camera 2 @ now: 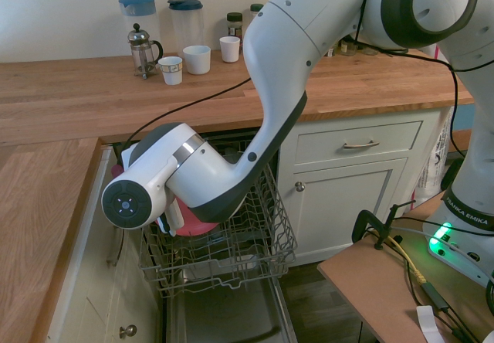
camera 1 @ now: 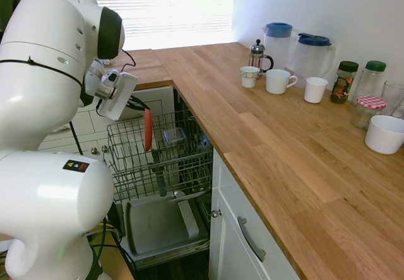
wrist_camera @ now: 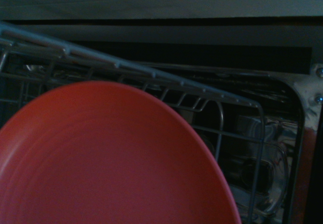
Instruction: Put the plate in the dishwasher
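The robot's gripper should release the coral-red plate among the wires in the front half of the grey rack (camera 2: 198,231). The plate now hangs on edge among rack wires.
The coral-red plate (camera 1: 148,130) hangs on edge, its lower part down among the wires of the dishwasher's grey rack (camera 1: 180,163). My gripper (camera 1: 143,108) is shut on the plate's top rim, just above the rack's left half. From the other side, the plate (camera 2: 197,226) shows only as a red patch under the arm's wrist, and the fingers are hidden there. In the wrist view the plate (wrist_camera: 111,158) fills the lower left, with rack wires (wrist_camera: 222,113) behind it. The dishwasher's door (camera 1: 158,226) lies open below the pulled-out rack.
White drawers and cabinet fronts (camera 1: 243,242) flank the dishwasher. On the wooden worktop (camera 1: 278,147) stand white mugs (camera 1: 278,81), a French press (camera 1: 257,55), two jugs (camera 1: 312,56), jars and a white bowl (camera 1: 385,134), all away from the rack.
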You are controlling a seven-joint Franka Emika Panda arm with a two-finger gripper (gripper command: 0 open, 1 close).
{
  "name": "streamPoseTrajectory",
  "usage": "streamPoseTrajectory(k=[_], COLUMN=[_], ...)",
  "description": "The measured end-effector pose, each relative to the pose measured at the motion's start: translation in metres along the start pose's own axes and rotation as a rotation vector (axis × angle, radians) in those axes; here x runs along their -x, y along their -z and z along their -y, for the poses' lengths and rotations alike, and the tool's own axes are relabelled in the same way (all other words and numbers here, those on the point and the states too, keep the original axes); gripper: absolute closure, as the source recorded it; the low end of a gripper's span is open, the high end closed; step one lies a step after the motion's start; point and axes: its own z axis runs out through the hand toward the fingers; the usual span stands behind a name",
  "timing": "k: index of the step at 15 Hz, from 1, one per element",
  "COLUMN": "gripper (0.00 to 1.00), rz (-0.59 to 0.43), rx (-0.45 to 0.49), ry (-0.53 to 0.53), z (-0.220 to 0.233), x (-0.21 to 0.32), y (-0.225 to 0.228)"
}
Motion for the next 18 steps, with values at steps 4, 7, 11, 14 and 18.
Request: streamPoseTrajectory(k=[4, 7, 11, 14, 18], gripper=[1.0, 1.0, 0.0, 0.0, 0.0], rz=[0.024, 0.037, 0.051, 0.067, 0.085], rx=[-0.062, -0.099, -0.123, -0.134, -0.144], ry=[-0.005, 0.001, -0.007, -0.029, -0.049], z=[0.014, 0.029, 0.039, 0.039, 0.037], x=[0.004, 0.014, 0.016, 0.011, 0.007], y=[0.002, -0.003, -0.015, -0.015, -0.018])
